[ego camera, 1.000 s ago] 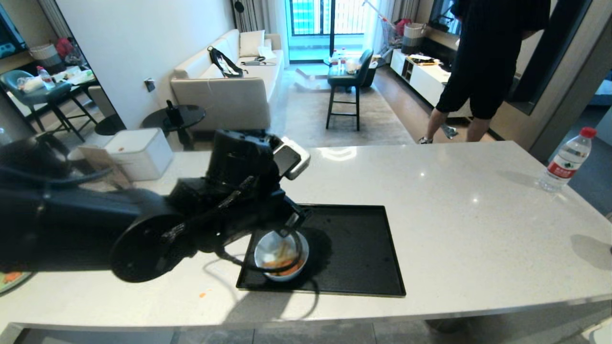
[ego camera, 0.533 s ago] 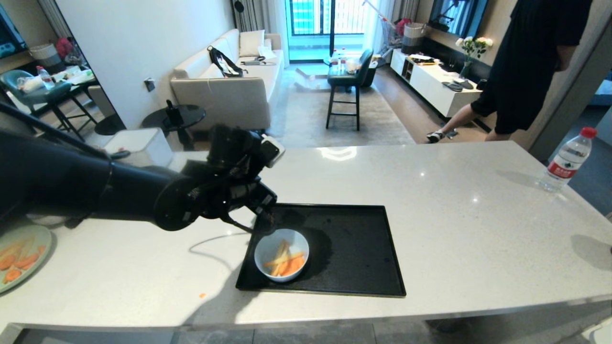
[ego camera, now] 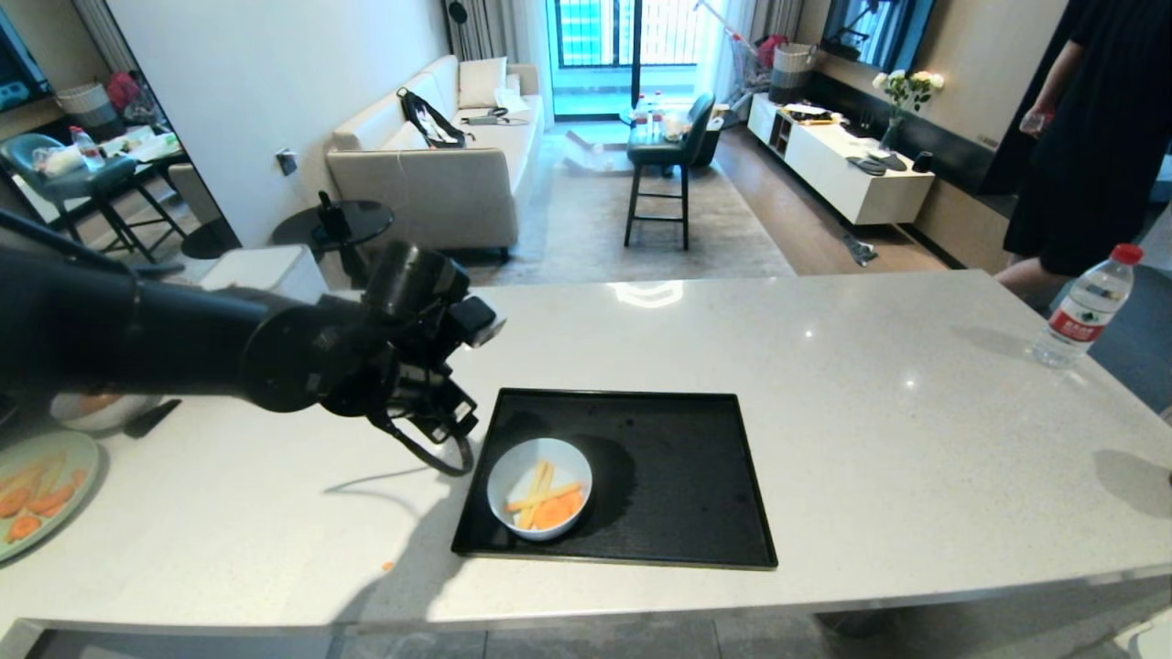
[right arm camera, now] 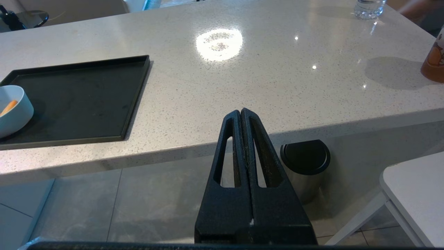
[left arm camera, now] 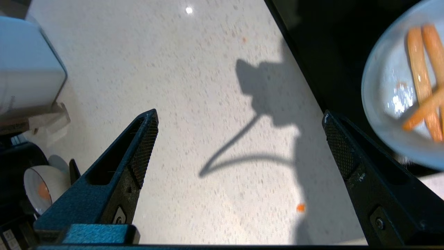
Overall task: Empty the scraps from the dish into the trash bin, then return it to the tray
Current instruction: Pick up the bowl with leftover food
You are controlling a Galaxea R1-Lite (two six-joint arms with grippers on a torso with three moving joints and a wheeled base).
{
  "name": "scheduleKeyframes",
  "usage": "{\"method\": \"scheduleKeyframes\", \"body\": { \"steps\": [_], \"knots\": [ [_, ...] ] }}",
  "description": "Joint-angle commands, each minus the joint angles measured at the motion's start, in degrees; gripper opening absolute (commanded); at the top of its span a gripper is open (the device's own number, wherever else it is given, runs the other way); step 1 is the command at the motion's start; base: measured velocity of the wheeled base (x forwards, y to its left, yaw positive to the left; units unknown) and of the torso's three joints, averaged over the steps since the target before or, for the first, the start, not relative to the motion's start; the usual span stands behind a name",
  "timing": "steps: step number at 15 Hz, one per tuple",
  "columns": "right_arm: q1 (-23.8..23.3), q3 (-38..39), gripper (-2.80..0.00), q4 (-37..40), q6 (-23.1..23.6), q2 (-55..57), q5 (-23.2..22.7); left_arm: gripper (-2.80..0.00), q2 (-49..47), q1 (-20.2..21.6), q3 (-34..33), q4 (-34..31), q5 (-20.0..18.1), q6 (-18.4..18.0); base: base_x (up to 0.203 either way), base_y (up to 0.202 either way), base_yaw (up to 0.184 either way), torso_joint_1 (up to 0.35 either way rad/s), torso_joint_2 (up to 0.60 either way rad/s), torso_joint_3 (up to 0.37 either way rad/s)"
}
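I need to close my left gripper on the dish's rim [ego camera: 495, 461] [left arm camera: 364, 71] at the side that faces the white box, with one finger inside the dish.
The dish [ego camera: 538, 499], a small pale bowl, stands in the near-left corner of the black tray [ego camera: 678, 476]. The scraps [ego camera: 547, 499], orange carrot pieces and pale sticks, lie inside it. My left gripper [ego camera: 446, 423] hangs open and empty over bare counter, just left of the tray's left rim. In the left wrist view the left gripper [left arm camera: 239, 116] frames only counter, with the dish [left arm camera: 388, 114] off beyond one finger. My right gripper [right arm camera: 241, 111] is shut and parked out past the counter's front edge.
A pale-green plate [ego camera: 37, 490] with carrot slices and a greyish bowl [ego camera: 92, 412] sit at the counter's left end, with a white box [ego camera: 265, 279] behind. A water bottle [ego camera: 1090, 307] stands far right near a person [ego camera: 1090, 156]. A steel bin [right arm camera: 305, 166] stands under the counter.
My left arm has drawn back to the left, from right over the dish to beside the tray. The dish stays on the tray. The person has walked to the right.
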State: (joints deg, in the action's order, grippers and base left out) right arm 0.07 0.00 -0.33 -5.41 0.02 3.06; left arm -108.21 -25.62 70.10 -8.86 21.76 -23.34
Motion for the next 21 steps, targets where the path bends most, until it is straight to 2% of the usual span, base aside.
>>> {"method": "scheduleKeyframes", "body": {
  "steps": [1,4,7,12,21],
  "knots": [
    [0.0,0.0,-2.8,-0.1,0.0,0.0,0.0,0.0,1.7,-0.6,0.0,-3.6,-0.1,-0.1,0.0,0.0,0.0,0.0,0.0,0.0],
    [0.0,0.0,-2.8,-0.1,0.0,0.0,0.0,0.0,0.7,-1.5,0.0,-7.0,-0.5,-0.1,0.0,0.0,0.0,0.0,0.0,0.0],
    [0.0,0.0,-2.8,0.0,0.0,0.0,0.0,0.0,-2.6,-2.7,1.0,-6.9,-3.0,0.5,0.0,0.0,0.0,0.0,0.0,0.0],
    [0.0,0.0,-2.8,0.0,0.0,0.0,0.0,0.0,-6.6,-4.6,3.6,-6.9,-4.7,2.8,0.0,0.0,0.0,0.0,0.0,0.0],
    [0.0,0.0,-2.8,-0.1,0.0,0.0,0.0,0.0,-15.5,-3.5,11.7,-6.8,-5.9,2.6,0.0,0.0,0.0,0.0,0.0,0.0]
  ]
}}
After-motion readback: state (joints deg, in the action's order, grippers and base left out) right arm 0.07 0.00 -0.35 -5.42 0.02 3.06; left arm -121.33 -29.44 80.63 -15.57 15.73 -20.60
